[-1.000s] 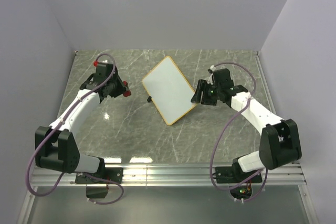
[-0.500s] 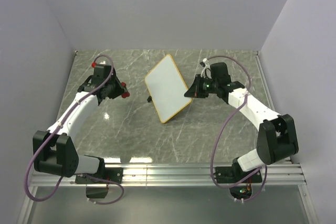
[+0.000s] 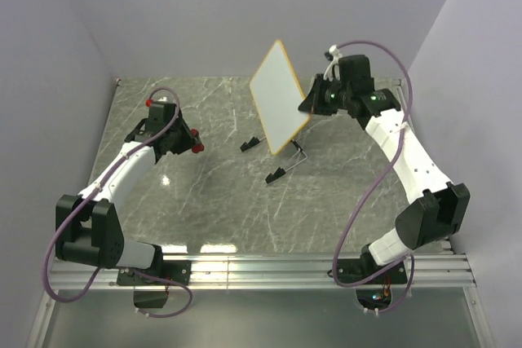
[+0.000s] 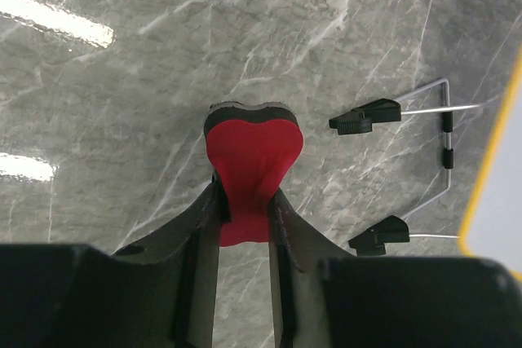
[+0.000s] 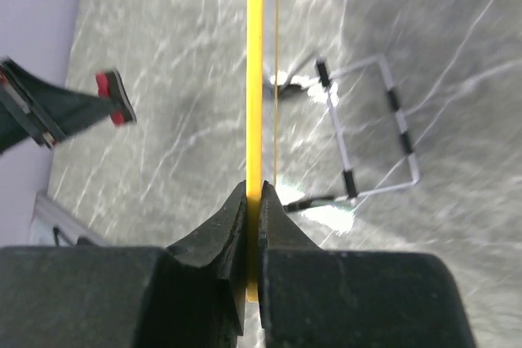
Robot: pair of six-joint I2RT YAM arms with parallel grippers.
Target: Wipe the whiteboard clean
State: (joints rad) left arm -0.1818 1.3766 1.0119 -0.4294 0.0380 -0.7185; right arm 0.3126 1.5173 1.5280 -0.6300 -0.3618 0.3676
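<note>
My right gripper should release the whiteboard, still hanging tilted above the table's back, on the wire stand point(image 3: 294, 142) point(image 5: 363, 134), so that the whiteboard's lower edge rests against the black feet.
The whiteboard point(image 3: 277, 103) is white with a yellow frame and hangs tilted on edge above the back of the table. My right gripper point(image 3: 310, 107) is shut on its right edge; in the right wrist view the yellow frame point(image 5: 254, 79) runs straight up from between my closed right gripper point(image 5: 254, 197). No scribble shows on the face I see. Its wire stand point(image 3: 287, 159) with two black feet stands on the table below. At the left, my left gripper point(image 3: 192, 138) is shut on a red bow-shaped eraser point(image 4: 253, 152), well apart from the board's frame point(image 4: 489, 160).
The grey marble tabletop point(image 3: 204, 201) is bounded by pale walls at the left, back and right. The stand's wire loop point(image 4: 444, 136) and black feet lie between the eraser and the board. A metal rail point(image 3: 261, 266) runs along the near edge.
My right gripper shut on the board's right edge and lifted it from its stand to a tilted, raised pose toward the back; the stand now shows. The left arm barely moved.
</note>
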